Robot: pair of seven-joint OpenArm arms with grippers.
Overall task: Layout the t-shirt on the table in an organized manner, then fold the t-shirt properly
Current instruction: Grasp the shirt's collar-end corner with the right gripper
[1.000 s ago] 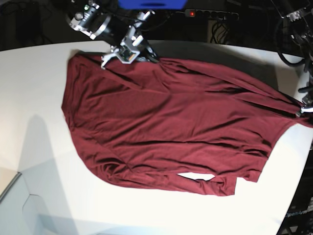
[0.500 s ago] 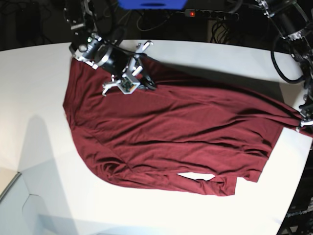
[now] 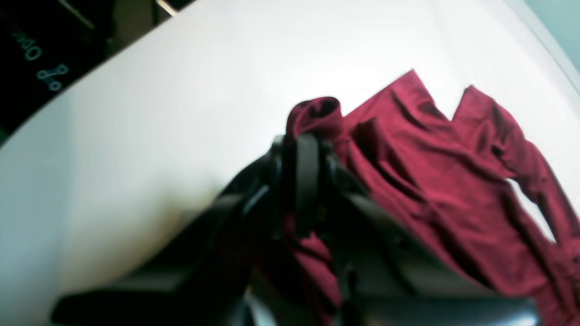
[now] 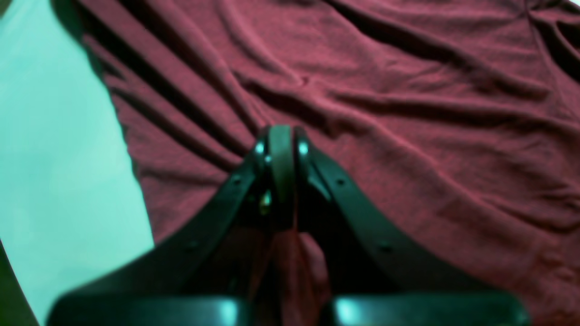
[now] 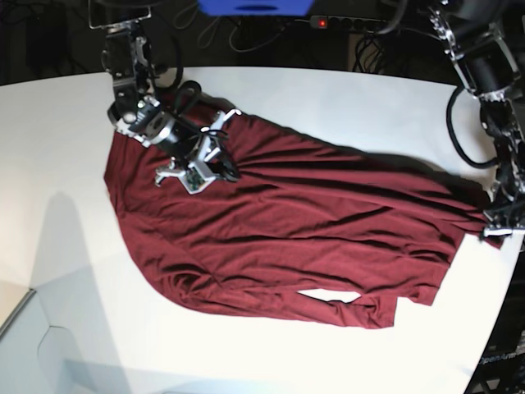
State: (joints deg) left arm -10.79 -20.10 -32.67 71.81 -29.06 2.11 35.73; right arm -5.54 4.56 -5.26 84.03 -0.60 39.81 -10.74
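The folds run from my right gripper's inner pinch to the bunched corner in my left gripper, so both grippers should open, take the t-shirt's back ends [image 5: 120, 150] and pull it flat.
The dark maroon t-shirt [image 5: 312, 238] lies spread across the white table [image 5: 344, 98], creased, with a sleeve along its near edge. My right gripper [image 5: 223, 171] sits over the shirt's upper left part, shut on a pinch of cloth; folds radiate from it. In the right wrist view its fingertips [image 4: 281, 140] press together over the wrinkled t-shirt [image 4: 408, 136]. My left gripper [image 5: 490, 232] is at the shirt's far right corner, near the table's edge. In the left wrist view the left gripper [image 3: 307, 145] is shut on a bunched corner of the t-shirt [image 3: 453, 181].
A power strip [image 5: 353, 23] with a red light, a blue object [image 5: 254, 6] and cables lie beyond the table's back edge. The table's curved edge [image 5: 500, 328] runs close to the left gripper. A grey panel [image 5: 25, 345] sits at the lower left.
My right gripper has moved forward and down, drawing its pinch of the shirt along. My left gripper has moved nearer too, pulling the right corner with it.
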